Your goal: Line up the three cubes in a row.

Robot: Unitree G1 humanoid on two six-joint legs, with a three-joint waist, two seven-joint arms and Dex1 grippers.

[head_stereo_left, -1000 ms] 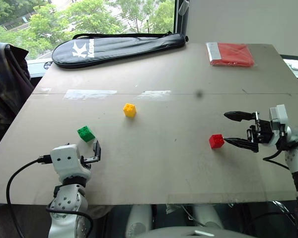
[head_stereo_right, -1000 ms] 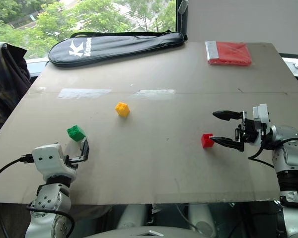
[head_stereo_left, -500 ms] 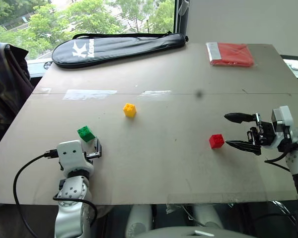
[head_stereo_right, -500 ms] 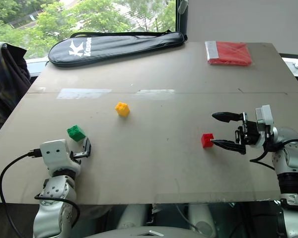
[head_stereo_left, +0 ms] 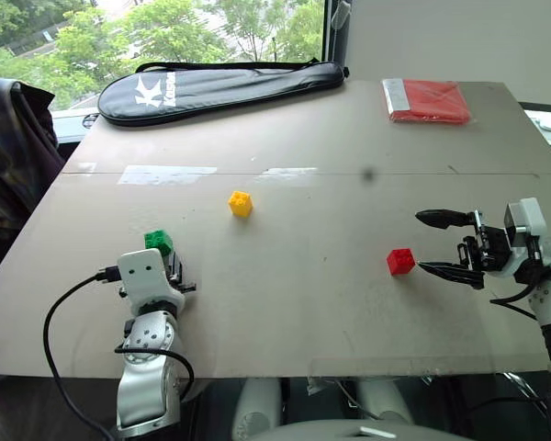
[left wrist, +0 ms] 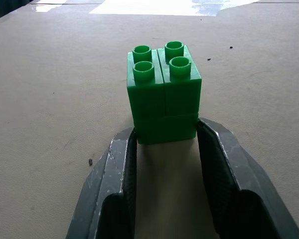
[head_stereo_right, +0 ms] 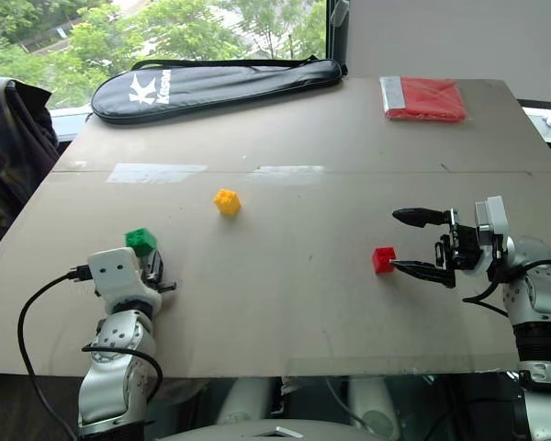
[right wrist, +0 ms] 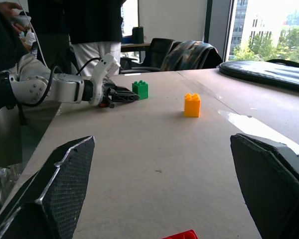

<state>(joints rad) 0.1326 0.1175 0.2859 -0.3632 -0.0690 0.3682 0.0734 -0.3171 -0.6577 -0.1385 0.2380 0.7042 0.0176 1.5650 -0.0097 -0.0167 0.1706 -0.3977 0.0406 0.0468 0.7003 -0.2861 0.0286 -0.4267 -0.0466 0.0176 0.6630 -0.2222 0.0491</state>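
Next, the left gripper releases the green cube beside the red cube, across from my right gripper [head_stereo_left: 355,263].
The green cube [left wrist: 163,94] sits on the table [head_stereo_left: 303,312] at the near left, and my left gripper [left wrist: 164,135] is shut on it, one finger pressed to each side of its lower half. Farther back, near the middle, stands the yellow cube [head_stereo_left: 240,203]. At the right lies the red cube [head_stereo_left: 400,262]. My right gripper [head_stereo_left: 420,242] is open just to the right of the red cube, pointing at it, with nothing between its fingers. In the right wrist view the red cube's top [right wrist: 182,235] shows at the near edge.
A black racket bag [head_stereo_left: 220,87] lies along the far left edge and a flat red folded packet [head_stereo_left: 427,99] at the far right corner. A jacket [head_stereo_left: 9,147] hangs off the left side. People [right wrist: 89,25] stand beyond the table's left edge.
My left gripper moved forward onto the green cube and closed on it. The right gripper and the other two cubes stayed put.
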